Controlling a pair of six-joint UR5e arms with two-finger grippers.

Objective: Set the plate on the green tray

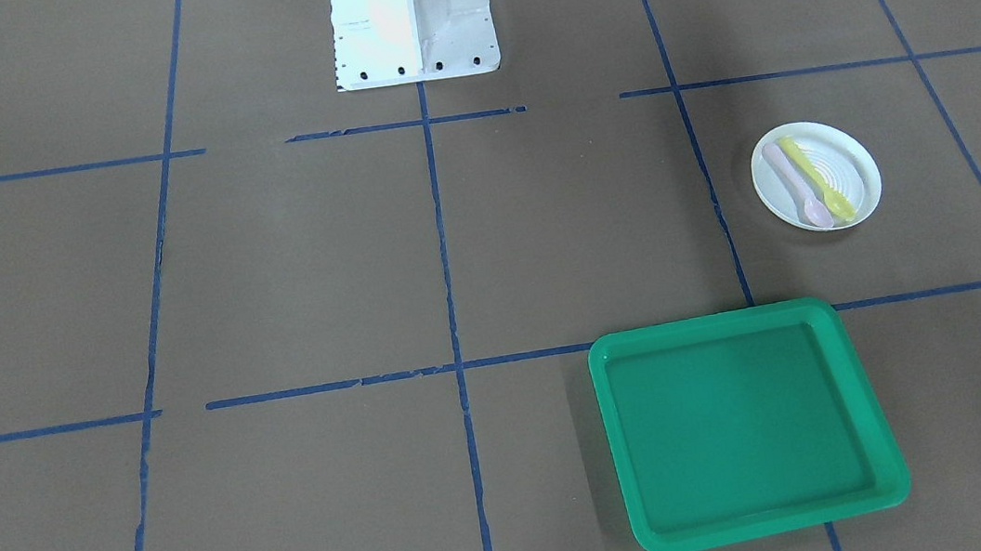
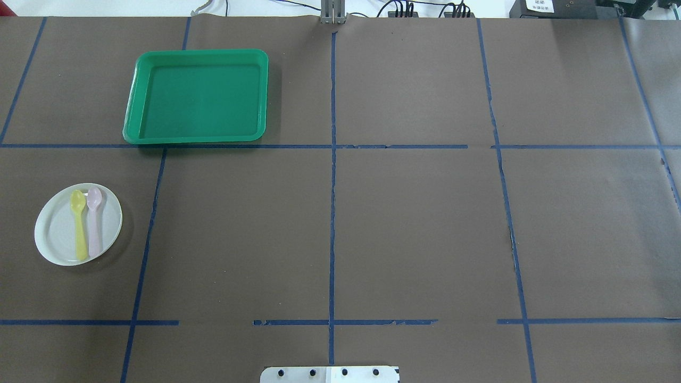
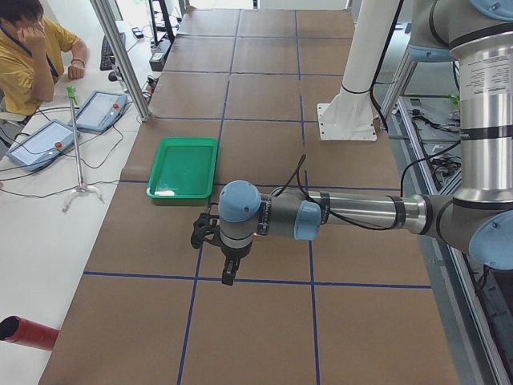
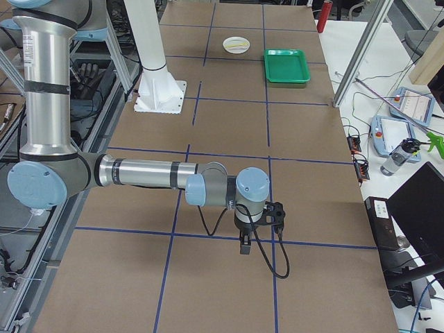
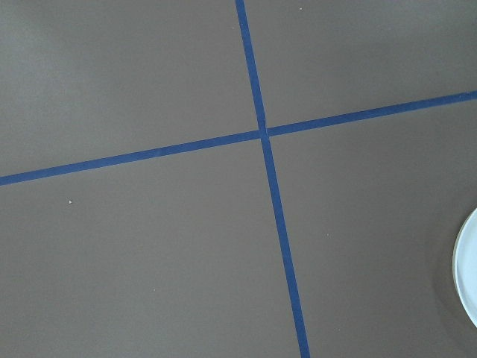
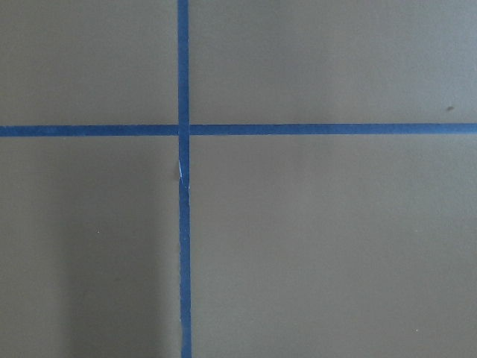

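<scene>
Next, my left gripper needs to go to the white plate's rim (image 1: 874,165) (image 5: 457,280) on the yellow spoon's side, away from the pink spoon, and close there.
The white plate (image 2: 58,229) lies on the brown table at the left of the overhead view, with a yellow spoon (image 2: 79,226) and a pink spoon (image 2: 94,221) on it. It also shows in the front view (image 1: 846,157), and its rim is at the right edge of the left wrist view (image 5: 468,277). The green tray (image 2: 197,96) sits empty, farther from the robot than the plate, apart from it. My left gripper (image 3: 230,274) hangs over the table near the plate's area; I cannot tell if it is open. My right gripper (image 4: 244,246) is far off at the other end; I cannot tell its state.
The robot's white base (image 1: 412,18) stands at the table's middle edge. Blue tape lines grid the brown table. An operator (image 3: 28,48) sits beside the table, with tablets (image 3: 100,108) and a stand nearby. A red cylinder (image 3: 24,333) lies off the table's corner.
</scene>
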